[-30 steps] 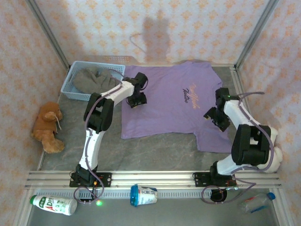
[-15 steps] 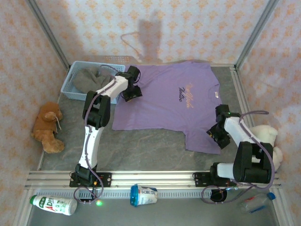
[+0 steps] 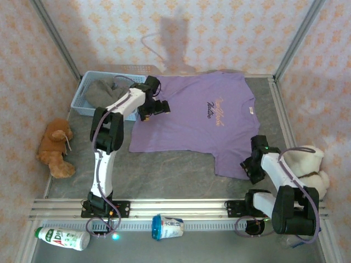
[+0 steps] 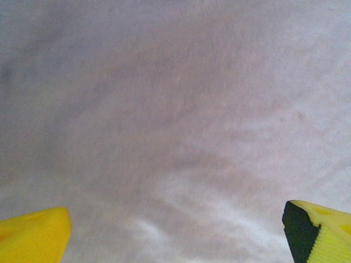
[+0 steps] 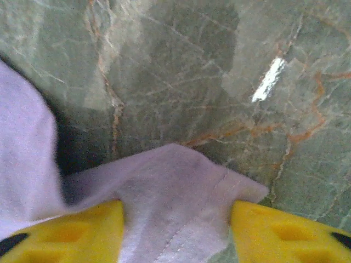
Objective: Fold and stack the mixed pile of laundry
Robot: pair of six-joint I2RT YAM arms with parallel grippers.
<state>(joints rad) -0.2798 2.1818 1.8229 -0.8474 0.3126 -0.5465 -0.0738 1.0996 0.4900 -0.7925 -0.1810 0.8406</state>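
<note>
My left gripper is hovering over flat cloth inside the T-shirt's edge, so it should grab the T-shirt's near corner on the basket's side (image 3: 132, 149) before both grippers fold it over.
The lavender-purple T-shirt (image 3: 192, 120) lies spread flat on the marble table, print side up. My left gripper (image 3: 151, 107) hovers open over its hem end. In the left wrist view the yellow fingertips (image 4: 33, 235) stand far apart above smooth purple cloth (image 4: 175, 109). My right gripper (image 3: 250, 164) is at the shirt's near sleeve end. In the right wrist view the sleeve's corner (image 5: 181, 181) lies uncrumpled between the two half-closed yellow fingers (image 5: 82, 230), with the jaws still apart. The grey top (image 3: 101, 92) sits bunched in the basket.
The light blue basket (image 3: 107, 74) stands at the back left. A brown plush toy (image 3: 55, 148) lies at the left wall and a cream one (image 3: 310, 164) beside the right arm. A bottle (image 3: 63, 237) and a cup (image 3: 167, 226) lie before the rail.
The left gripper let go of the shirt and opened wide near the hem. The shirt slid left. The right gripper came down the shirt's right side to the sleeve's corner, its jaws narrowing.
</note>
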